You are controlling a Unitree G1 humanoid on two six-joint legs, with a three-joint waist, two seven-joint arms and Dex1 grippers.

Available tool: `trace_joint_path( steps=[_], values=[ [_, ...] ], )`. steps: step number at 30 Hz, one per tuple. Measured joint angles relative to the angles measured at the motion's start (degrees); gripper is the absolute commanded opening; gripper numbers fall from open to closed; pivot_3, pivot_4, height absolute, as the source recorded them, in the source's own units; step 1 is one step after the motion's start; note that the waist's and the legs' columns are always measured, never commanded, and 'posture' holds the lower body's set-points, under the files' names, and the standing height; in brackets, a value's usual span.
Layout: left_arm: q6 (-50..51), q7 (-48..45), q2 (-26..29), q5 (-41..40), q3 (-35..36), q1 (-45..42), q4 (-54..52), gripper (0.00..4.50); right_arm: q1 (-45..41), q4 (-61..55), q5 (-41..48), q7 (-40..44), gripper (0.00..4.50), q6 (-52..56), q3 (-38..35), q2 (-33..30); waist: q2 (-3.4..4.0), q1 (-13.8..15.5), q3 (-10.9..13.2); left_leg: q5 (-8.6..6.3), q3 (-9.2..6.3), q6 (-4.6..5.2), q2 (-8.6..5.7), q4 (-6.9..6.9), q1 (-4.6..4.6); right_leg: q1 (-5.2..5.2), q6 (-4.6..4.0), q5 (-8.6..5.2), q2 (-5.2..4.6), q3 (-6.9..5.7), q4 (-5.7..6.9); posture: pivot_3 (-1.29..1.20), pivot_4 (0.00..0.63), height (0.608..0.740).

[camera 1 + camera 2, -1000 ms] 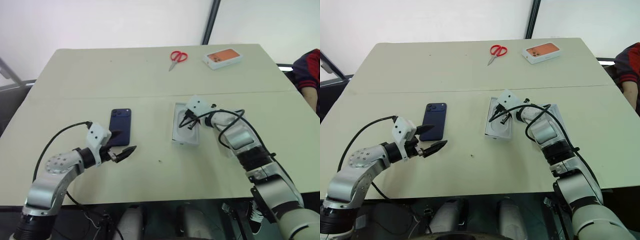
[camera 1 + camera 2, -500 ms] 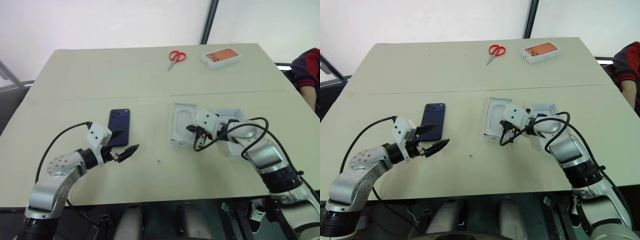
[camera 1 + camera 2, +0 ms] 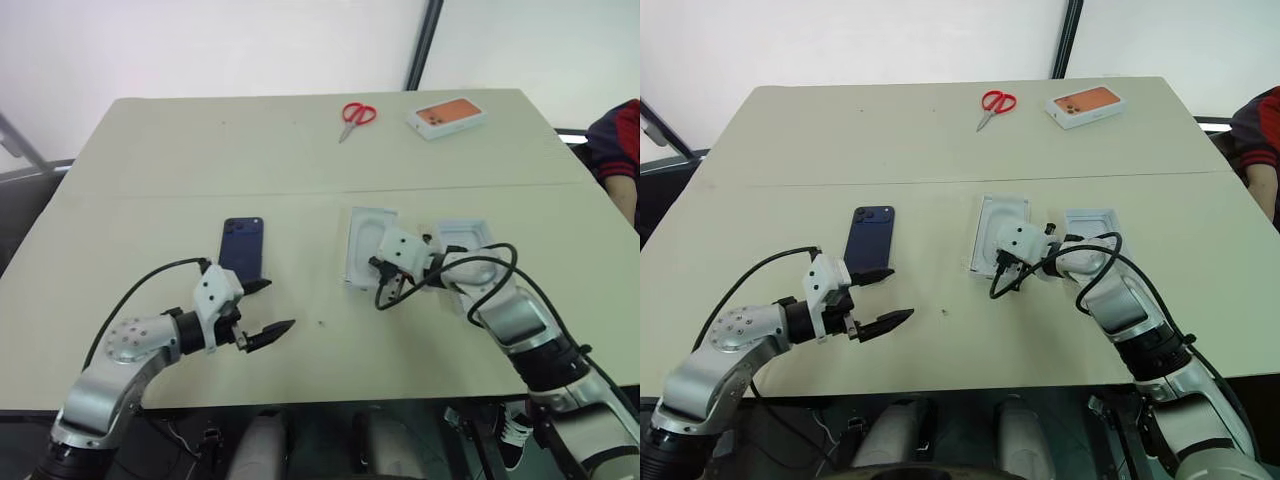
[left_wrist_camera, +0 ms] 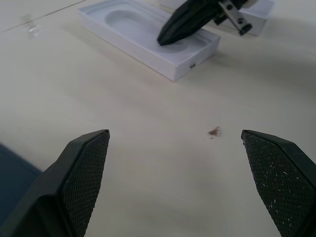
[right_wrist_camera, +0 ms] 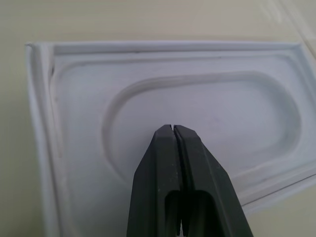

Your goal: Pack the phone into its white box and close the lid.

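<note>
My right gripper's fingers point into the oval hollow, clear of any edge; next I open them, pinch the white piece's near rim [image 3: 358,287] and pull it nearer.
The dark blue phone [image 3: 243,248] lies flat on the table, left of centre. My left gripper [image 3: 280,305] hangs open and empty just nearer than the phone and to its right. Two white open cardboard pieces lie side by side right of centre. The left piece [image 3: 362,238] has an oval recess in its white inside. The right piece [image 3: 462,232] lies partly under my right arm. Which is the white box and which the lid I cannot tell. My right gripper [image 3: 385,278] is shut and empty, its tip over the near end of the oval recess [image 5: 207,106].
Red scissors [image 3: 355,113] and a white box with an orange picture [image 3: 446,115] lie at the table's far edge. A person's red sleeve [image 3: 620,150] shows at the right edge. A small brown speck [image 3: 320,322] marks the table between my grippers.
My right gripper has drawn back toward me from the far end of the recessed piece to its near end, uncovering the second white piece. My left gripper has shifted right and nearer.
</note>
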Motion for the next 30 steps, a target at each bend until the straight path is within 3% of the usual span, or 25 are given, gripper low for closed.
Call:
trace_joint_path(
  steps=[6, 17, 20, 26, 30],
  values=[
    [-0.1, 0.8, -1.0, 0.3, -0.8, 0.3, -0.5, 4.50, 0.2, 1.6, -1.0, -1.1, 0.07, -3.4, -0.4, 0.6, 0.00, -0.1, 0.0, 0.00, -0.02, 0.00, 0.02, -0.03, 0.12, 0.12, 0.00, 0.00, 0.03, -0.01, -0.01, 0.00, 0.150, 0.740],
    [-0.1, 1.4, -1.5, 0.0, 0.9, 0.0, 0.2, 4.50, 0.2, -1.7, 5.1, 3.8, 0.07, 2.4, -4.8, 1.1, 0.03, -0.1, 0.0, 0.00, -0.03, 0.01, 0.03, -0.07, 0.12, 0.09, 0.00, 0.00, 0.05, -0.04, -0.02, 0.00, 0.150, 0.740],
    [-0.1, 1.6, -1.4, 0.0, 2.5, -0.1, 0.8, 4.50, 0.2, -4.2, 9.1, 7.6, 0.93, 5.0, -5.9, 0.2, 0.05, -0.1, 0.0, 0.00, -0.03, 0.01, 0.03, -0.09, 0.10, 0.07, 0.00, 0.00, 0.05, -0.03, -0.04, 0.00, 0.150, 0.740],
    [-0.9, 1.0, 0.3, 0.0, 6.6, 0.5, 2.1, 4.50, 5.3, -11.3, 14.3, 15.0, 3.95, 4.8, -7.0, -6.0, 0.05, 0.0, 0.0, 0.00, -0.06, 0.01, 0.04, -0.09, 0.12, 0.15, 0.00, 0.00, 0.02, -0.05, -0.09, 0.00, 0.150, 0.740],
    [-1.1, -0.3, 0.8, 0.0, 6.4, 0.7, 1.7, 4.50, 7.8, -12.3, 14.1, 16.1, 3.95, 2.8, -6.8, -8.1, 0.05, -0.1, 0.0, 0.00, -0.06, 0.01, 0.05, -0.10, 0.12, 0.14, 0.00, 0.00, 0.04, -0.05, -0.09, 0.00, 0.150, 0.740]
  ],
)
